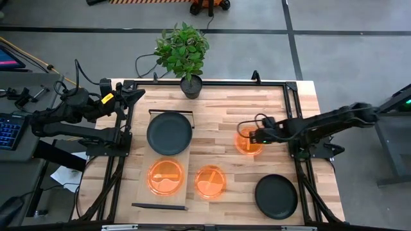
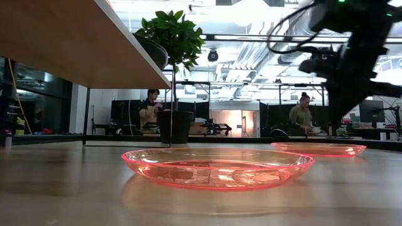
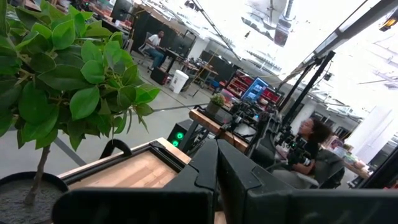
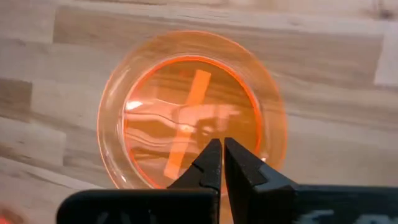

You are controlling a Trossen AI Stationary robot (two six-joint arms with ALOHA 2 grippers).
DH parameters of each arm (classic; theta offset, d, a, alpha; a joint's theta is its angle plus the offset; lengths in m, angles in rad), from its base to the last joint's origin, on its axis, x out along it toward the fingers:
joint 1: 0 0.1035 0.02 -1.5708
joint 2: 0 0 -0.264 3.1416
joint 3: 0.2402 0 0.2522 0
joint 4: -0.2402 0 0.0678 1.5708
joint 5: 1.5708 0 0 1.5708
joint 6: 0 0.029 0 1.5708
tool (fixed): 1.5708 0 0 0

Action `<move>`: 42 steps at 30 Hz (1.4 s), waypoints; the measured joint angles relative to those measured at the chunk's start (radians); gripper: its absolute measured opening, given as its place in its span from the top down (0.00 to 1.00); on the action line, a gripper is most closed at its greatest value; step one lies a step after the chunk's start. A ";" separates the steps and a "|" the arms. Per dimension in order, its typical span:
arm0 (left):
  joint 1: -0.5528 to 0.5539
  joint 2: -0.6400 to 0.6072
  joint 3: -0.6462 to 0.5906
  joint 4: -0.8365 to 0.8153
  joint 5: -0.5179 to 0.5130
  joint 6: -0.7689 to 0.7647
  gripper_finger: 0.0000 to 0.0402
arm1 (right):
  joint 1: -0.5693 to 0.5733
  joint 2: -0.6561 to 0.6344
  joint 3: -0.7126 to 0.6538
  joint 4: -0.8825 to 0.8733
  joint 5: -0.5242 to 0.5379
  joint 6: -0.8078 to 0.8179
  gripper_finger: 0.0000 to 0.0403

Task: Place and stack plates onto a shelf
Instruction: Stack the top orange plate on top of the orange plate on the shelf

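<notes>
My right fingers, shut above the flat orange plate, should open and grip that plate's rim [image 4: 277, 152] before lifting it to the shelf.
The shelf [image 1: 142, 168] stands left of the table's middle and carries a dark plate [image 1: 169, 133] at its far end and an orange plate [image 1: 166, 176] at its near end. A second orange plate [image 1: 210, 181] and another dark plate [image 1: 276, 196] rest flat on the tabletop. My right gripper [image 4: 222, 146] is shut and hovers above a third orange plate [image 4: 186, 109], which lies flat on the table right of the middle [image 1: 249, 141]. In the low view this plate [image 2: 320, 149] sits on the wood with the arm well above it. My left gripper [image 3: 217, 163] is shut and waits at the table's far left corner [image 1: 136, 95].
A potted plant [image 1: 186, 54] stands at the middle of the far edge. Black frame rails [image 1: 292, 102] run along the table's sides. People sit at desks in the room beyond [image 2: 303, 116]. Bare wood shows between the shelf and the right-hand orange plate.
</notes>
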 joint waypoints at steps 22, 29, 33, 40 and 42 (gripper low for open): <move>0.000 0.000 0.000 -0.001 -0.003 0.000 1.00 | 0.000 -0.177 -0.379 0.343 0.020 0.336 0.57; 0.000 0.000 0.000 -0.001 -0.006 0.016 1.00 | 0.000 -0.175 -0.384 0.330 0.026 0.354 0.94; 0.000 0.000 0.000 -0.001 -0.006 0.017 1.00 | -0.001 -0.193 -0.389 0.386 0.048 0.362 0.97; 0.000 0.000 0.000 -0.001 -0.005 0.020 1.00 | 0.000 -0.304 -0.388 0.552 0.081 0.237 1.00; 0.000 0.000 0.000 -0.001 -0.005 0.030 1.00 | 0.000 -0.339 -0.388 0.582 0.082 0.204 1.00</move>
